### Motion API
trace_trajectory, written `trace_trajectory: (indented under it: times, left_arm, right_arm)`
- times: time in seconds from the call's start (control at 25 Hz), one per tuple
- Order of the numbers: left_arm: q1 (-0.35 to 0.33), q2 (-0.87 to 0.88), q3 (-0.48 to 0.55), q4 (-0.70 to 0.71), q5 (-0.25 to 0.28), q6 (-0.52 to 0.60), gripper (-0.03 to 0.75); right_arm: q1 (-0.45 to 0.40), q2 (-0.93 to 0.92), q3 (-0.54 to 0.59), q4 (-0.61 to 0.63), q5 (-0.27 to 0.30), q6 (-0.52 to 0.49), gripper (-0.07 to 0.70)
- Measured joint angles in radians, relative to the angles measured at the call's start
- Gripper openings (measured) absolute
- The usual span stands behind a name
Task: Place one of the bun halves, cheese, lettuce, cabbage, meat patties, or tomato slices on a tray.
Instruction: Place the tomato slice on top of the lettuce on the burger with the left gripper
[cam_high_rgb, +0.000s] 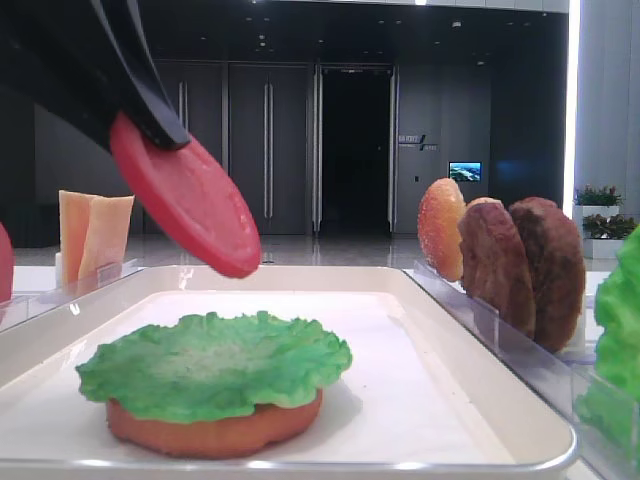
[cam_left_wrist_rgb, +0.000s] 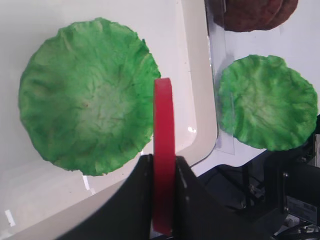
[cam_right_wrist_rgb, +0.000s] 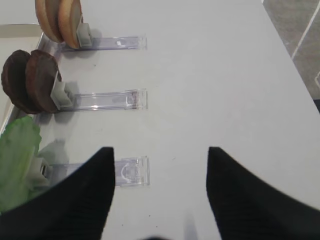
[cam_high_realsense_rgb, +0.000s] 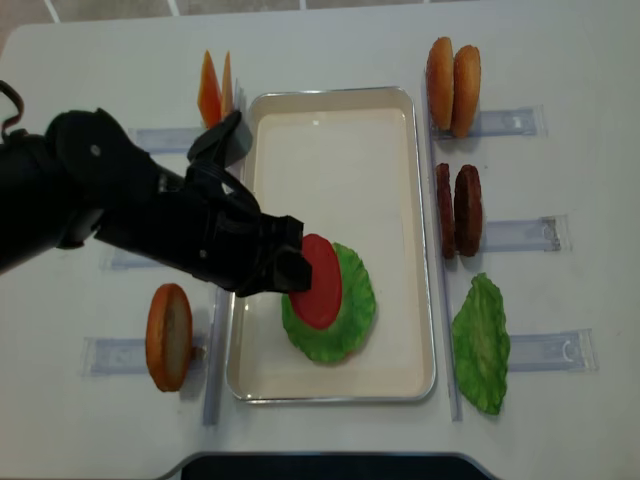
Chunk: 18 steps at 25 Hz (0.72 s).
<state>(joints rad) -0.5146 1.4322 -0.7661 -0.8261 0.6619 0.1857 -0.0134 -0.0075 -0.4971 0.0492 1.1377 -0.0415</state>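
Next, my left gripper lets go of the tomato slice on the middle of the green lettuce leaf (cam_high_realsense_rgb: 331, 310) (cam_left_wrist_rgb: 95, 104) in the white tray.
My left gripper (cam_left_wrist_rgb: 163, 172) is shut on a red tomato slice (cam_left_wrist_rgb: 163, 125), seen edge-on in the left wrist view. The slice (cam_high_realsense_rgb: 320, 283) hangs tilted just above a green lettuce leaf (cam_high_realsense_rgb: 345, 320) that lies on a bun half (cam_high_rgb: 215, 428) in the white tray (cam_high_realsense_rgb: 330, 150). From the low view, the tomato slice (cam_high_rgb: 190, 205) is clear of the lettuce (cam_high_rgb: 215, 360). My right gripper (cam_right_wrist_rgb: 160, 167) is open over bare table, holding nothing.
Clear racks flank the tray. On the right stand two bun halves (cam_high_realsense_rgb: 452, 85), two meat patties (cam_high_realsense_rgb: 458, 208) and a second lettuce leaf (cam_high_realsense_rgb: 482, 345). On the left stand cheese slices (cam_high_realsense_rgb: 212, 88) and an orange-brown disc (cam_high_realsense_rgb: 168, 336).
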Motion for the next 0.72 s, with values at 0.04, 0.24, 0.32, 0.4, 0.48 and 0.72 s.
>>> trace_trajectory:
  times: [0.04,0.24,0.32,0.4,0.48,0.72]
  left_arm:
    - [0.000,0.011,0.000,0.000,-0.002,0.000,0.058]
    - [0.000,0.051,0.000,-0.003,-0.025,0.002,0.058]
    - [0.000,0.060,0.000,-0.005,-0.025,0.011,0.058]
    - [0.000,0.069,0.000,-0.044,-0.028,0.067,0.058]
    - [0.000,0.079,0.000,-0.115,-0.028,0.136,0.058]
    - [0.000,0.126,0.000,-0.253,-0.045,0.256,0.058]
  right_arm:
    - [0.000,0.000,0.000,0.000,0.000,0.000,0.417]
    - [0.000,0.000,0.000,0.000,0.000,0.000,0.417]
    - [0.000,0.000,0.000,0.000,0.000,0.000,0.417]
    - [0.000,0.000,0.000,0.000,0.000,0.000,0.417]
    - [0.000,0.000,0.000,0.000,0.000,0.000,0.417]
    - [0.000,0.000,0.000,0.000,0.000,0.000,0.417]
